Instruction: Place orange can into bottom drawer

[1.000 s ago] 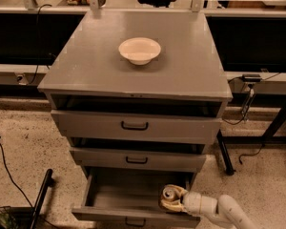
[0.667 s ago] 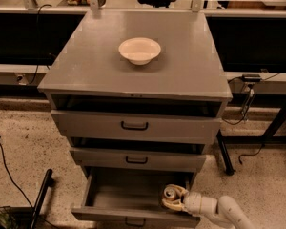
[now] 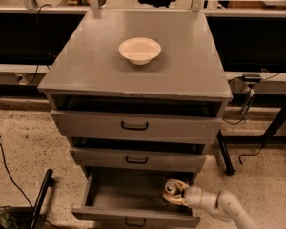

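Observation:
The orange can will go down on the bottom drawer's inside (image 3: 164,195), a little inward from the drawer's side by my gripper's arm. The can is now still held in my gripper, a little above where it will be let go.
The orange can (image 3: 171,188) is held upright by my gripper over the open bottom drawer (image 3: 128,209), at its right side, silver top with pull tab facing up. My gripper (image 3: 175,194) reaches in from the lower right on a pale grey arm (image 3: 219,205), and its cream fingers (image 3: 174,200) curl around the can's body. The can's lower part is hidden by the fingers and the drawer wall. The drawer is pulled out, its small dark handle at the front edge.
Two upper grey drawers (image 3: 133,125) sit slightly pulled out above. A cream bowl (image 3: 139,50) rests on the cabinet top (image 3: 86,66). A black pole (image 3: 40,199) leans at lower left, cables and a table leg (image 3: 226,154) stand at the right.

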### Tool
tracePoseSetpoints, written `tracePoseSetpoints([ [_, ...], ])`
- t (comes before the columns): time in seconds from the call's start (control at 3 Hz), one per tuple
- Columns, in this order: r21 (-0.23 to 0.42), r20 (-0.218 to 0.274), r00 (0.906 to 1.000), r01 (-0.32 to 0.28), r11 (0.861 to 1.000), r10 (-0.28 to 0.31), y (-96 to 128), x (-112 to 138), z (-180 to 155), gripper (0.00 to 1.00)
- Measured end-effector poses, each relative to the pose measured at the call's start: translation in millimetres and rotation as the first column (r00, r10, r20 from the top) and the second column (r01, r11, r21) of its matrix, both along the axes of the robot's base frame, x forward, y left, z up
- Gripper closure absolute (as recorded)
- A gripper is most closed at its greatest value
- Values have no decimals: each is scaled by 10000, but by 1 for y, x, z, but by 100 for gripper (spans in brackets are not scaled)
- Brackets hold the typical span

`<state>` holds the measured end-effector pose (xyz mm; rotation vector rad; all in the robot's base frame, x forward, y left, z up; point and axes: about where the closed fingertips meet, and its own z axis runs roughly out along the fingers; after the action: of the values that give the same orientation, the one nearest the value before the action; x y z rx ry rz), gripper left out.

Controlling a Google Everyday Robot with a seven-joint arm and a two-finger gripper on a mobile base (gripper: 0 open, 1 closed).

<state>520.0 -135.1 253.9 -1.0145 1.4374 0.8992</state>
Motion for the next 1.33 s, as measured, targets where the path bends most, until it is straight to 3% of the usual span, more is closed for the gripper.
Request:
tracePoseSetpoints([
  [0.67,-359,-159,9999,-1,9994,-5,2,14,-26,100],
  [1.33,-1421,-570,9966,-668,9876,592,40,7,-31,100],
])
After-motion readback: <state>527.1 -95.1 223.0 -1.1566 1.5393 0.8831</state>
